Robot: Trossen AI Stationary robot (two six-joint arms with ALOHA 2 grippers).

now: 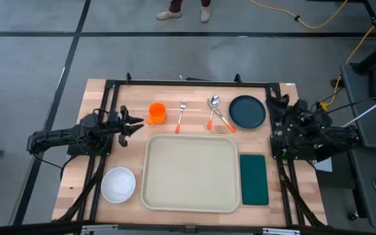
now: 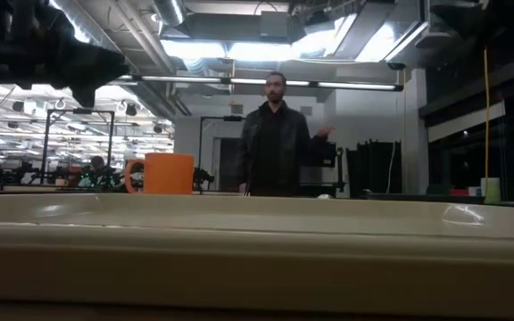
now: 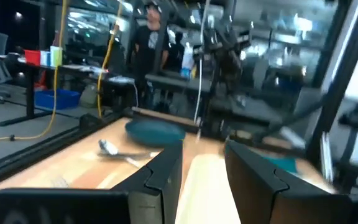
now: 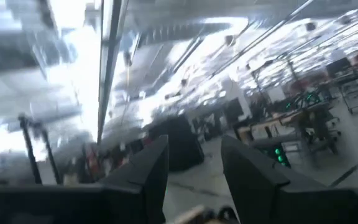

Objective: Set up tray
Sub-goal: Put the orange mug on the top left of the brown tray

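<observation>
The robot's left gripper will next go to the orange cup and close on the cup's handle (image 1: 149, 121), which sticks out toward the side of the white bowl.
The cream tray (image 1: 191, 173) lies flat in the middle of the table; its rim (image 2: 257, 241) fills the low view's foreground. Beyond it, along the far side, are an orange cup (image 1: 157, 113), a fork (image 1: 181, 115), a spoon (image 1: 218, 113) and a round dark plate (image 1: 247, 111). A white bowl (image 1: 118, 184) sits left of the tray and a dark green napkin (image 1: 254, 178) right of it. My left gripper (image 1: 136, 122) hovers open just left of the cup, pointing right. My right gripper (image 4: 194, 168) is open, folded back at the table's right edge and aimed up into the room.
A black frame (image 1: 188, 83) runs around the table's far and side edges. A person (image 2: 275, 134) stands beyond the far edge. Bare wood (image 1: 194, 134) shows between the tray and the row of cutlery. Cables and a desk lie right of the table.
</observation>
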